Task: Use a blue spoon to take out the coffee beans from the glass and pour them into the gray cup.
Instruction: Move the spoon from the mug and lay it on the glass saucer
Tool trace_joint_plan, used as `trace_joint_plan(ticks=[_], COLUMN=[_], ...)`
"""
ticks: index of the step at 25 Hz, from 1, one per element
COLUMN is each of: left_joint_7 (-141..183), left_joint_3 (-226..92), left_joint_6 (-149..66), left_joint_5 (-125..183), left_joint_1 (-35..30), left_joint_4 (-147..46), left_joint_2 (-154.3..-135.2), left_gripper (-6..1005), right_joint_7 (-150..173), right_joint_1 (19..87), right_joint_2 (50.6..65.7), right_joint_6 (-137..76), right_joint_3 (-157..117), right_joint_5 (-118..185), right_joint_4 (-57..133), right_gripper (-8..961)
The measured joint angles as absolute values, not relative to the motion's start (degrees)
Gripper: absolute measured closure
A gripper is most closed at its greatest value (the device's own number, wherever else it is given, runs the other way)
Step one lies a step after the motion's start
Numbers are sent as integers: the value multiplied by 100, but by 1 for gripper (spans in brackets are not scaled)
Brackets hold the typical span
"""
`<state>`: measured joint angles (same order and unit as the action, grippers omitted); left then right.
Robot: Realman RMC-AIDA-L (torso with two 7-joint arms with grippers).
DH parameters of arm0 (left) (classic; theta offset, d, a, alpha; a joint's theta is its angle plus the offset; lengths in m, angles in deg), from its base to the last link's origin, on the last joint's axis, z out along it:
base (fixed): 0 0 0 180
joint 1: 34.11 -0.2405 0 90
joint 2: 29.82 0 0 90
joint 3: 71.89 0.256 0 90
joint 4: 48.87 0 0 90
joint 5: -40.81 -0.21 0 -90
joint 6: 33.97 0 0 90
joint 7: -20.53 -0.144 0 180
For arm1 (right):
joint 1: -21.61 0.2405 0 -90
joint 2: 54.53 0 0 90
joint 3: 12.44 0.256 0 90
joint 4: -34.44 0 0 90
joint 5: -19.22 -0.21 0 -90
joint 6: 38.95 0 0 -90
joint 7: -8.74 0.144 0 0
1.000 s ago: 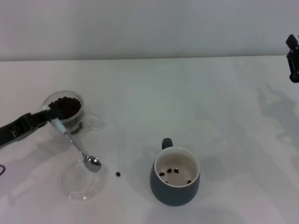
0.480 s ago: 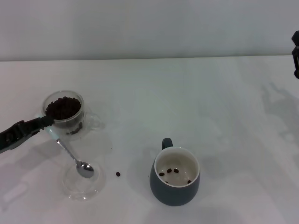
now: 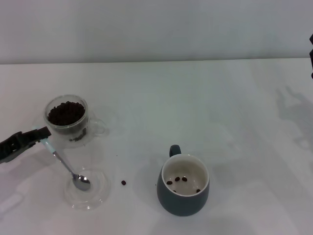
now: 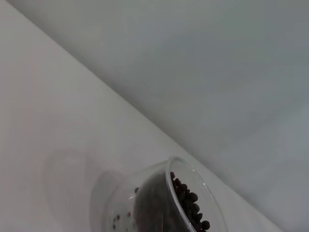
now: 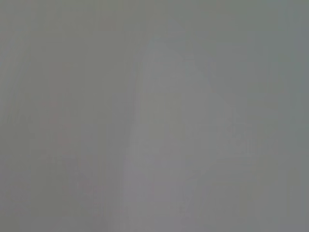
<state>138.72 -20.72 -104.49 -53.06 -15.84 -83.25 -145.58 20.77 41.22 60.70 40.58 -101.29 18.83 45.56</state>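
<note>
Next, my left gripper releases the blue spoon across the clear dish's rim (image 3: 84, 171) on the side that faces the glass.
In the head view my left gripper (image 3: 42, 133) is shut on the pale handle of the silver spoon (image 3: 62, 163), just in front of the glass (image 3: 67, 117). The spoon slants down, and its metal bowl rests in a shallow clear dish (image 3: 98, 196); I see no beans in the bowl. A heap of dark coffee beans (image 3: 65, 112) fills the glass, which also shows in the left wrist view (image 4: 145, 203). The gray cup (image 3: 184, 198) stands to the right with a few beans (image 3: 181, 179) on its cream bottom. Only a dark sliver of my right gripper (image 3: 311, 56) shows at the far right edge.
One loose bean (image 3: 123, 182) lies on the white table between the dish and the gray cup. A pale wall runs along the table's far edge. The right wrist view shows only a blank grey surface.
My left gripper has drawn back to the left and toward me with the spoon, and the spoon's bowl has come down into the dish. The right gripper has slid further out of view.
</note>
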Motion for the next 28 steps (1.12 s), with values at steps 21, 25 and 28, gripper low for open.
trace_joint_plan(ticks=[21,25,28], left_joint_7=[13748,13751,13779], left_joint_3=[-2055,-2061,-2064], left_joint_6=[-10232,-10230,-10223], left_joint_5=[-5752,-5736,-5730], left_joint_1=[-932,-931,-929], left_joint_4=[-7673,-7673,-7673], left_joint_2=[-14619,-14626,-14627], left_gripper=[828,825,800], right_joint_7=[2164,2166,2164], right_joint_1=[4123,4139,4146], right_joint_2=[6079,6079,6079], right_joint_6=[4122,4122,4122], right_joint_3=[-10153,-10149,-10147], right_joint_5=[1878,1878,1878], right_joint_4=[4529,4529,4531], right_gripper=[690,689,689])
